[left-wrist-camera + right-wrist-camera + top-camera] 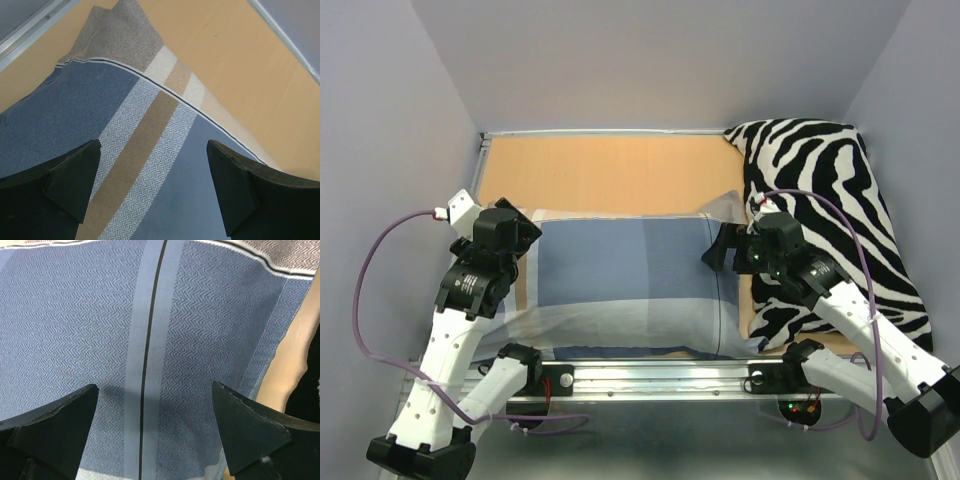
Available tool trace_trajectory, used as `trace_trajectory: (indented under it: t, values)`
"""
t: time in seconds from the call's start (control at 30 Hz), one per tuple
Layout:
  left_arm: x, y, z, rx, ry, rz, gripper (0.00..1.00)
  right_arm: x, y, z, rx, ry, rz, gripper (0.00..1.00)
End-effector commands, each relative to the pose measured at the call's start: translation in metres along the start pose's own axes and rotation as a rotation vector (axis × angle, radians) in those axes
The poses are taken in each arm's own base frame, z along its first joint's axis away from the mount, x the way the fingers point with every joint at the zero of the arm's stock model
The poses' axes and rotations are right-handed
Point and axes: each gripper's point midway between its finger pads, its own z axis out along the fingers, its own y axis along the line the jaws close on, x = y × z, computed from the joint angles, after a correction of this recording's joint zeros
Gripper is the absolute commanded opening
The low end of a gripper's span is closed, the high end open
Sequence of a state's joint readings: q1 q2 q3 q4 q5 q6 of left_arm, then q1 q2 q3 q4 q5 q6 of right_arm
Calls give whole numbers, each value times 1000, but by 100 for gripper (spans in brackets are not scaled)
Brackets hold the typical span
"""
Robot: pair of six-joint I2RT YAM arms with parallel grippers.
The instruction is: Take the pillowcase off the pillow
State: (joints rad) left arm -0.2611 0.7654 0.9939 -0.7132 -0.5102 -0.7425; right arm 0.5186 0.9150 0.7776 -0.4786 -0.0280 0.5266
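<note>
I need to next lower my left gripper to the middle of the pillowcase's tan stripe (pixel 532 280) (pixel 120 192), beside the blue block, and pinch the cloth there.
The pillowcase (pixel 630 285) lies flat across the middle of the table, blue-grey with darker and lighter blue blocks and a tan stripe near its left end. It looks filled; the white pillow is hidden inside it. My left gripper (pixel 523 245) is open above the pillowcase's left end; in the left wrist view its gripper (pixel 155 185) straddles the tan stripe (pixel 135 150) without touching. My right gripper (pixel 718 246) is open above the right end; in the right wrist view its gripper (pixel 155 430) hangs over the pillowcase (pixel 75 330) by a black seam line (pixel 150 340). Neither holds anything.
A black-and-white zebra-striped cushion (pixel 830 200) lies along the right side, under the right arm. Bare wooden tabletop (pixel 610 170) shows behind the pillowcase. A metal rail (pixel 660 378) runs along the near edge. Grey walls enclose the table on three sides.
</note>
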Motion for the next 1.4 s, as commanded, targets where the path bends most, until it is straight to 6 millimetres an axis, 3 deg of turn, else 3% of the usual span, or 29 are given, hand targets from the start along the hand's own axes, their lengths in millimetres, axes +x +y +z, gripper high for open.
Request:
trace_trajectory:
  t: [0.0,0.13,0.2,0.33,0.6,0.9,1.0,1.1,1.37]
  values:
    - [-8,13,-17,-65,13,-51,99,2,17,-10,-86,27,-17,100]
    - [16,13,-17,-49,102,-80,99,8,19,-14,-98,51,-13,100]
    - [37,16,-16,-42,168,-93,97,10,21,-19,-114,61,-9,100]
    - [56,17,-19,-3,222,-131,96,19,28,-29,-148,110,13,100]
    - [89,35,-17,-47,311,-111,95,67,18,-42,-161,255,83,100]
    - [100,40,-18,-12,321,-126,81,91,17,-56,-218,276,143,100]
    - [91,40,-22,3,283,-123,79,94,20,-62,-248,269,146,100]
    - [85,45,-25,-4,259,-105,80,101,20,-65,-258,298,144,100]
    - [98,44,-27,28,308,-86,89,123,8,-59,-236,350,164,100]
